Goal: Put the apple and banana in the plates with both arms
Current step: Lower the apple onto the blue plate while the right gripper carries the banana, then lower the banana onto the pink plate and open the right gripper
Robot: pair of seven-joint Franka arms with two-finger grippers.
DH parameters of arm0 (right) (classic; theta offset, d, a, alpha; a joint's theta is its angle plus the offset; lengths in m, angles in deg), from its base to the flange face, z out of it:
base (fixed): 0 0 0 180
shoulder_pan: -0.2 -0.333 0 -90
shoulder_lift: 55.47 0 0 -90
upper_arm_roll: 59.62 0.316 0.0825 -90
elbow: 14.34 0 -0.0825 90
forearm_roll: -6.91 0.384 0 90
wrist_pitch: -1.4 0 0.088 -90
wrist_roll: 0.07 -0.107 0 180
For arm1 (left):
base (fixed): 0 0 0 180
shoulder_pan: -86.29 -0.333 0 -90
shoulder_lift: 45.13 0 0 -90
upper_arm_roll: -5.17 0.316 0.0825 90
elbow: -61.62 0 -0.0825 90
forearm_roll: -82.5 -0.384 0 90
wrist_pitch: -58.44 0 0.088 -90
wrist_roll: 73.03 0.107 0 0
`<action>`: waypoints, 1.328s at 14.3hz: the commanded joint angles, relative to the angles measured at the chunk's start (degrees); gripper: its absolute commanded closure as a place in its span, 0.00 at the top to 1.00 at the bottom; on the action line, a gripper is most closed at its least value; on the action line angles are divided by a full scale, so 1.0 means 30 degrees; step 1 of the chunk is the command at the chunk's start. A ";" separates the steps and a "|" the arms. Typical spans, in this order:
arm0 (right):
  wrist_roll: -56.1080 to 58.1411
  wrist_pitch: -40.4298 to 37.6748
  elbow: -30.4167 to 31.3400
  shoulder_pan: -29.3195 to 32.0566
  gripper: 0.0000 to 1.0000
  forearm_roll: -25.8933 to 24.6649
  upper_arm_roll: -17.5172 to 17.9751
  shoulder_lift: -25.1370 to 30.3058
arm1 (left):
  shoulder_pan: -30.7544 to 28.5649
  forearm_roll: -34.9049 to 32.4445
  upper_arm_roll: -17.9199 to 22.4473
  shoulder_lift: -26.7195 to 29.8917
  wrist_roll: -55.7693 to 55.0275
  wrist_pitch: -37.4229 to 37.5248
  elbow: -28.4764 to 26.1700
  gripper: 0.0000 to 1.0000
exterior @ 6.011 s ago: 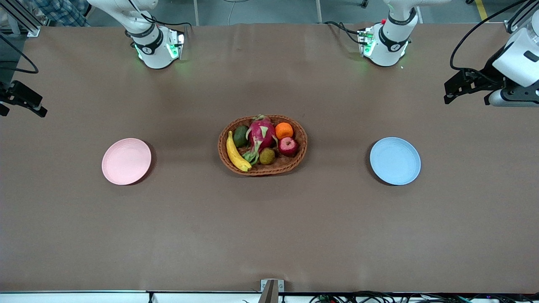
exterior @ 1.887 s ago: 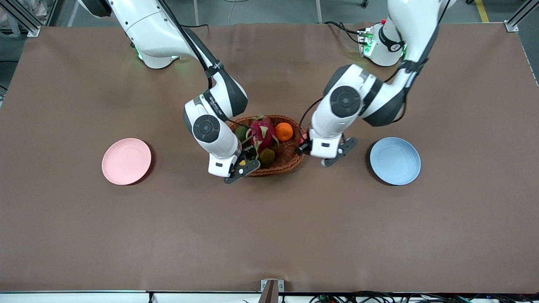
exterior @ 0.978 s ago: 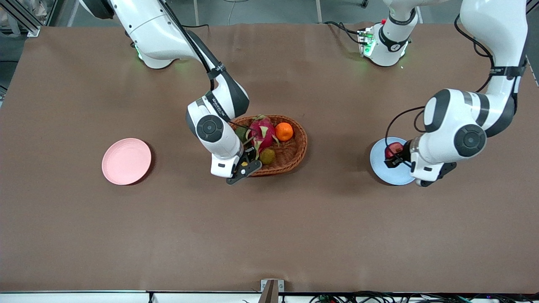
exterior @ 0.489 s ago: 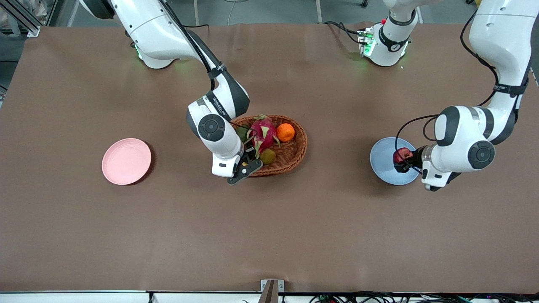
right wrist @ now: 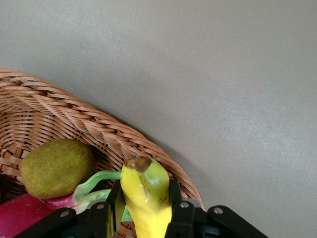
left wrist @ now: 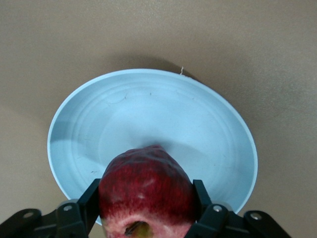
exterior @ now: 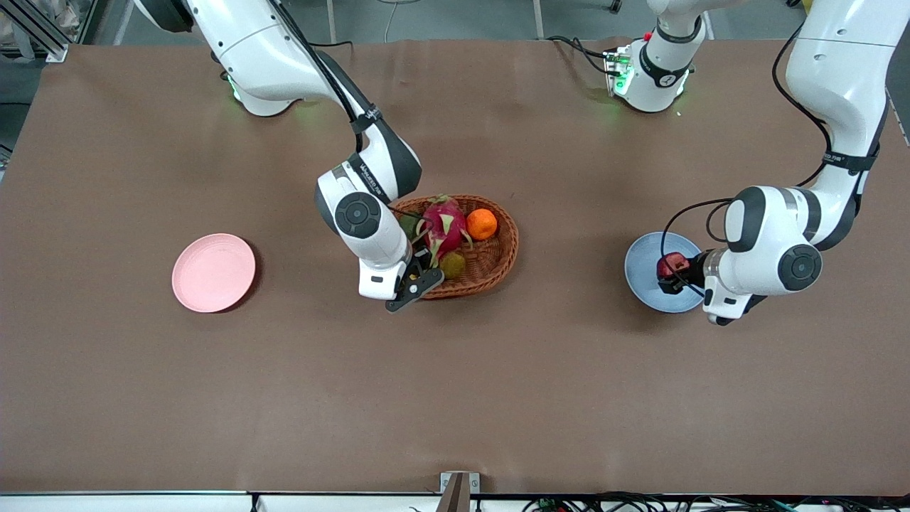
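Observation:
My right gripper needs to let go of the yellow banana on the pale pink plate's side nearer the wicker basket [exterior: 227, 272].
My left gripper [exterior: 673, 274] is shut on the dark red apple [exterior: 667, 264] and holds it just over the light blue plate [exterior: 642, 274]. In the left wrist view the apple [left wrist: 143, 173] sits between the black fingers [left wrist: 90, 198] above the plate [left wrist: 148, 109]. My right gripper [exterior: 411, 279] is at the basket's rim nearer the front camera. It is shut on the yellow banana [right wrist: 144, 186] close to its dark tip. In the front view the arm hides most of the banana. The pale pink plate [exterior: 213, 272] lies bare toward the right arm's end.
The oval wicker basket [exterior: 508, 245] at mid-table holds a pink dragon fruit [exterior: 442, 220], an orange [exterior: 482, 224] and a green-brown kiwi [exterior: 451, 264]. The basket's rim [right wrist: 74, 116] and the kiwi [right wrist: 57, 167] show in the right wrist view. Brown table surrounds both plates.
My left gripper carried the apple from the basket to over the blue plate and has shifted slightly toward the plate's middle. My right gripper has moved to the basket and is gripping the banana.

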 commanded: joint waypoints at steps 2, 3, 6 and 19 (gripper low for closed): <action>-0.0036 -0.0435 -0.0281 0.0079 0.05 0.0018 -0.0206 0.0832 | 0.0026 -0.0248 -0.0112 0.0345 0.0014 0.0113 0.0047 1.00; -0.0182 -0.0872 -0.0310 0.0080 0.04 0.0135 -0.0206 0.1157 | 0.0027 -0.0248 -0.0141 0.0578 0.0014 0.0260 0.0106 1.00; -0.0242 -0.1722 -0.0340 0.0867 0.02 0.0486 -0.0206 0.2064 | 0.0144 -0.0248 -0.0258 0.1310 -0.0016 0.1107 0.0690 1.00; 0.0782 -0.8378 0.1386 1.1328 0.00 -0.1032 -0.0528 0.4500 | -0.0061 -0.0307 -0.1343 0.5205 0.4254 0.8488 0.7925 1.00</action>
